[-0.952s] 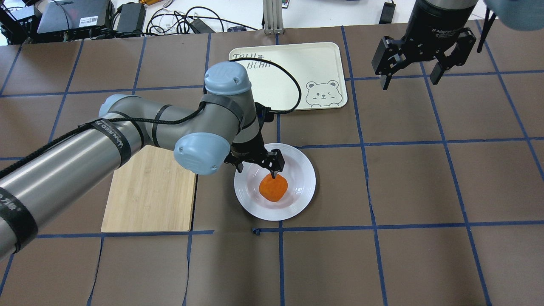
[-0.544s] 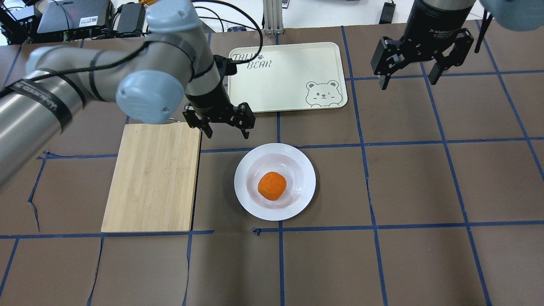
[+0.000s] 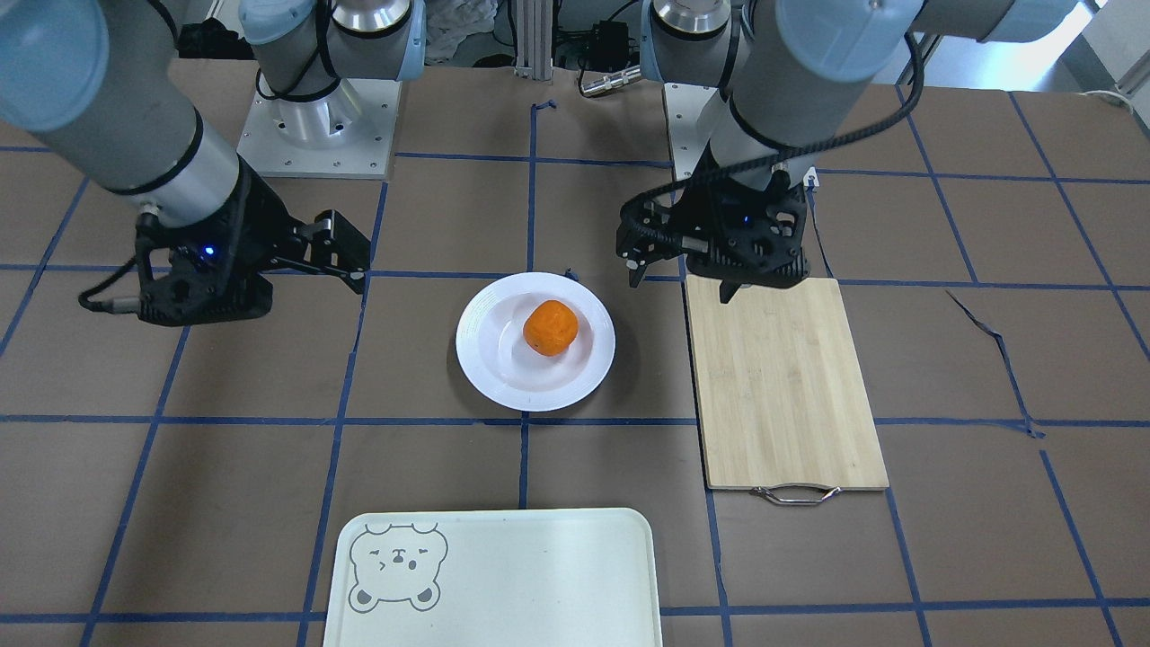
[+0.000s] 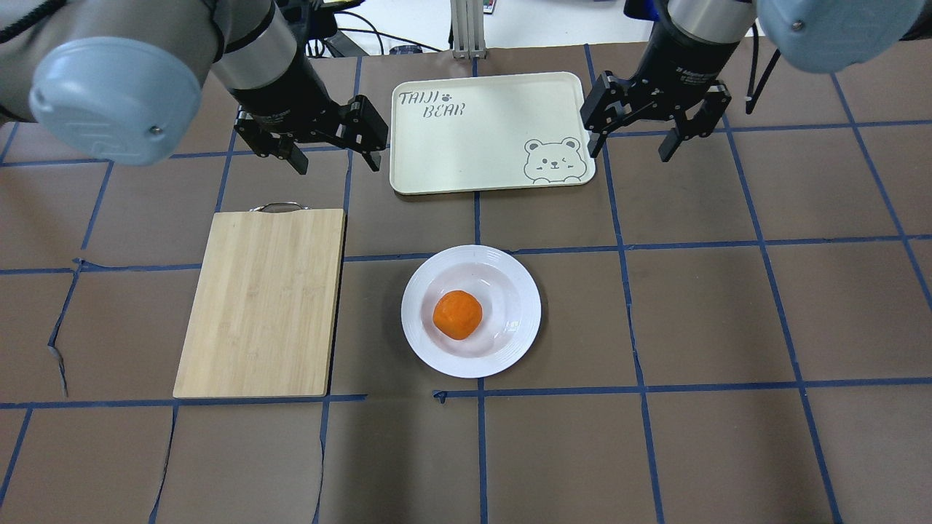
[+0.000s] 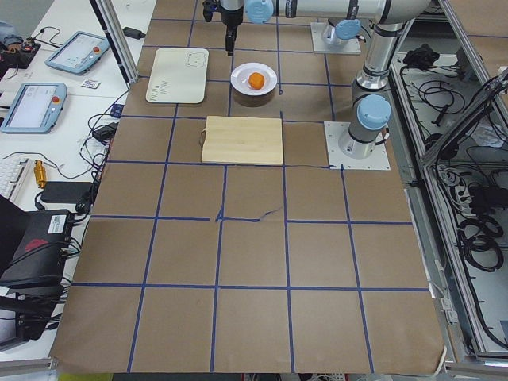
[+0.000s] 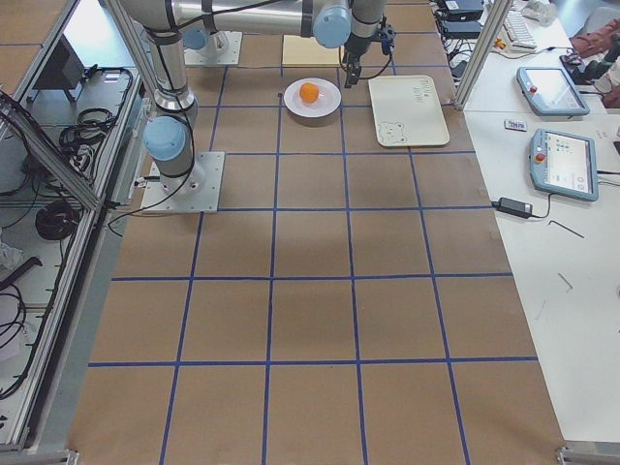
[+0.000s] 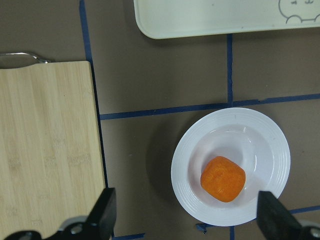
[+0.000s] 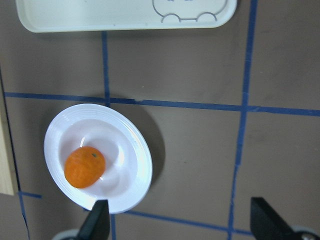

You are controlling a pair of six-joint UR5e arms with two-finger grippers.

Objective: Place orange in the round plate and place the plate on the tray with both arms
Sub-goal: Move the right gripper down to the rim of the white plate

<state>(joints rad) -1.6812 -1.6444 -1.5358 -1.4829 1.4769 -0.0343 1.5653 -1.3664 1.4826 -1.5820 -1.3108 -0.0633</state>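
My right gripper needs to take hold of the plate's rim point(image 3: 464, 352) point(image 8: 149, 161), on the side facing away from the wooden cutting board, to carry the plate to the tray.
The orange point(image 4: 457, 315) lies free in the well of the white round plate point(image 4: 527, 314) at the table's middle; it also shows in the left wrist view as the orange point(image 7: 223, 179) on the plate point(image 7: 280, 161). Beyond the plate lies the cream tray point(image 4: 488, 131) with nothing on it. My left gripper point(image 4: 336, 164) hangs open and holds nothing, high up beside the tray's left edge. Off the tray's right edge, my right gripper point(image 4: 630, 151) is likewise open with nothing in it. Both are well apart from the plate.
A wooden cutting board point(image 4: 262, 302) with a metal handle lies left of the plate. Brown paper with blue tape lines covers the table. Cables and devices sit past the table's far edge behind the tray.
My left gripper has left the orange in the plate, risen and drawn back to beside the tray's left edge. The right gripper has shifted left toward the tray's right edge.
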